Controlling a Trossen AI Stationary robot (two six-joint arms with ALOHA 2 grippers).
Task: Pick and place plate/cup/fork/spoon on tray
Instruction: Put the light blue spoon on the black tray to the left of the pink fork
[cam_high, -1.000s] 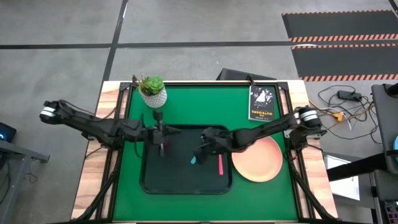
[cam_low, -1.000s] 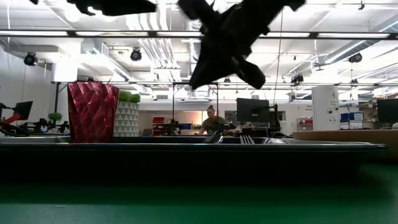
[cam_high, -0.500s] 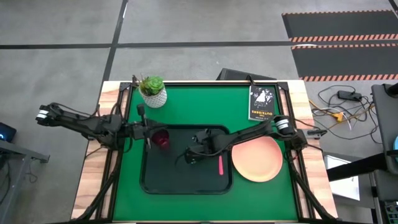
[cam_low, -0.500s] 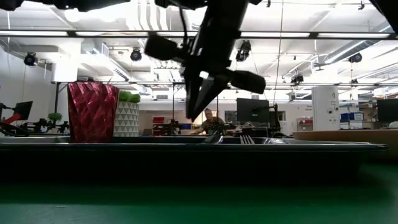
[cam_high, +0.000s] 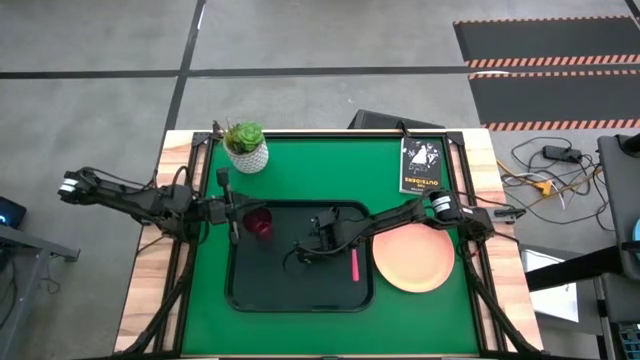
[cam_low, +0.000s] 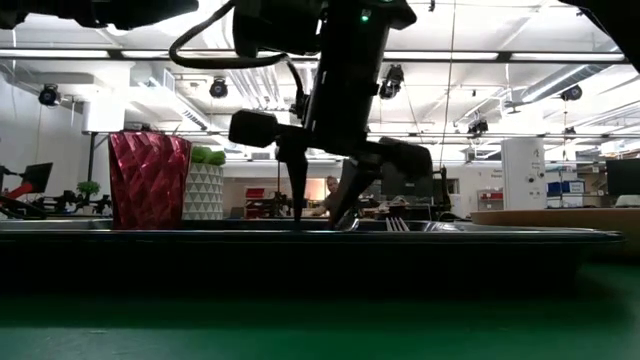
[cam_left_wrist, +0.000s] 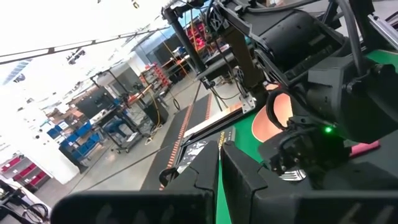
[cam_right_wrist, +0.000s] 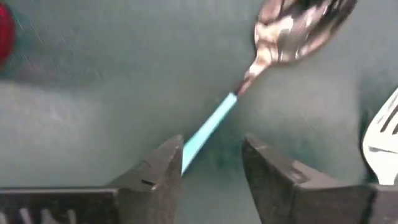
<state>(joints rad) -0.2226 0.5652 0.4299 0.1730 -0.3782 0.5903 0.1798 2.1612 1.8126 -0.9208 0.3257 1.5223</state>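
My right gripper should turn, as the spoon's teal handle slants between its open fingers, then grasp closer to the bowl (cam_right_wrist: 230, 101) and move the spoon toward the fork.
The dark tray (cam_high: 236, 290) lies mid-table. The red cup (cam_high: 258, 222) stands upright on its far left part. The pink-handled fork (cam_high: 353, 265) lies at its right. The spoon (cam_right_wrist: 208, 127) lies flat on the tray floor, its bowl (cam_right_wrist: 298, 25) pointing away from my right gripper (cam_right_wrist: 211, 168). That gripper (cam_low: 320, 212) is open, fingers pointing down at the tray, with part of the spoon's teal handle between the fingertips. The pink plate (cam_high: 413, 255) rests on the green mat right of the tray. My left gripper (cam_high: 234, 222) is shut, just left of the cup and apart from it. My right gripper's open fingers stand on either side of the spoon's handle (cam_right_wrist: 189, 149). The handle's middle lies right beside one fingertip (cam_right_wrist: 168, 165). I cannot tell whether it touches. The spoon rests on the tray.
A white pot with a green plant (cam_high: 245, 147) stands at the far left of the mat. A black book (cam_high: 420, 165) lies at the far right. The fork's tines (cam_right_wrist: 382, 137) lie close beside the right gripper.
My right gripper has come down onto the tray, shifting a little toward the table's left edge, and has opened; the spoon now lies on the tray floor. My left gripper has drawn back from the cup toward the left edge, leaving the cup standing on the tray.
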